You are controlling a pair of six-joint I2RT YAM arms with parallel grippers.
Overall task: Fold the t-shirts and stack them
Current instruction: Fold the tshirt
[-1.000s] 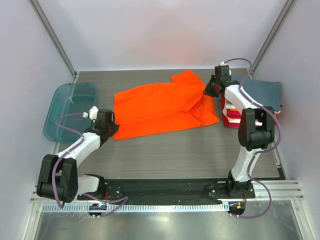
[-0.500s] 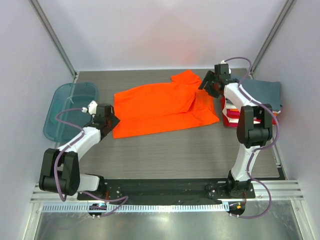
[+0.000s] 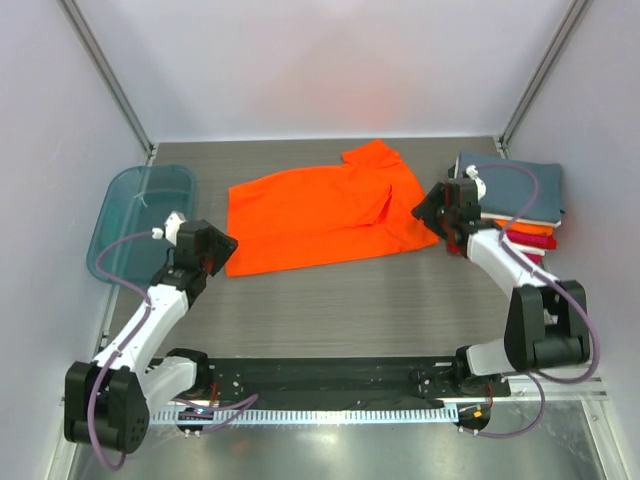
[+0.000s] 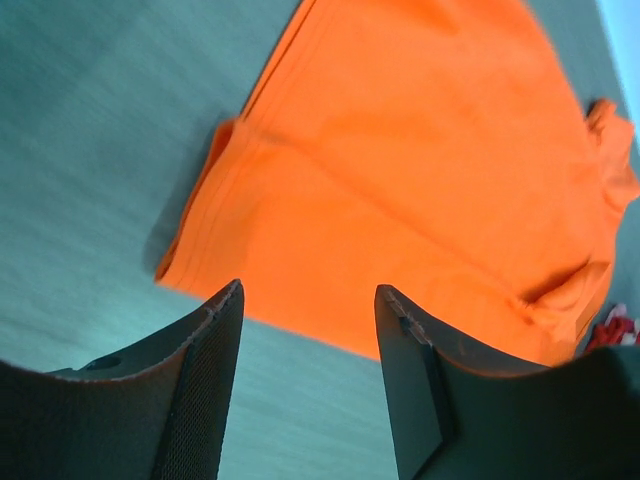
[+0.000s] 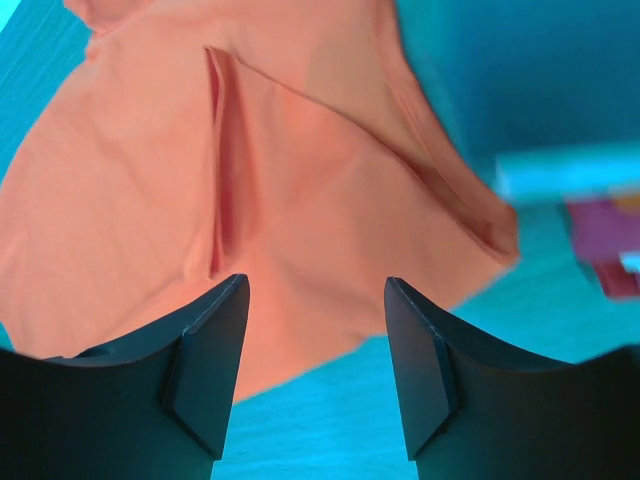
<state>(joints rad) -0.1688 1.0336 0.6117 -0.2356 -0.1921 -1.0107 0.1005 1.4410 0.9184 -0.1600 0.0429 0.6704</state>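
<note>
With the orange t-shirt's near edge slanting, my left gripper and my right gripper should take its near corners [image 3: 231, 271] and pull them level before the next fold.
A bright orange t-shirt [image 3: 325, 210] lies spread across the middle of the table, folded lengthwise, one sleeve folded over near its right end. At the right edge stands a stack of folded t-shirts [image 3: 520, 195] with a slate blue-grey one on top and white, orange and crimson layers under it. My left gripper [image 3: 218, 250] hovers open just off the shirt's near left corner [image 4: 200, 260], nothing between its fingers. My right gripper [image 3: 432, 212] is open too, beside the shirt's near right corner [image 5: 330, 300] and left of the stack.
A translucent teal plastic tub [image 3: 140, 220] sits at the table's left edge, behind my left arm. Bare grey wood table [image 3: 350, 300] lies between the shirt and the arm bases. White walls and metal posts close in the back and sides.
Both grippers have let go of the orange shirt and opened. The left one rose slightly. The right arm swung from the shirt's far right corner down to its near right corner.
</note>
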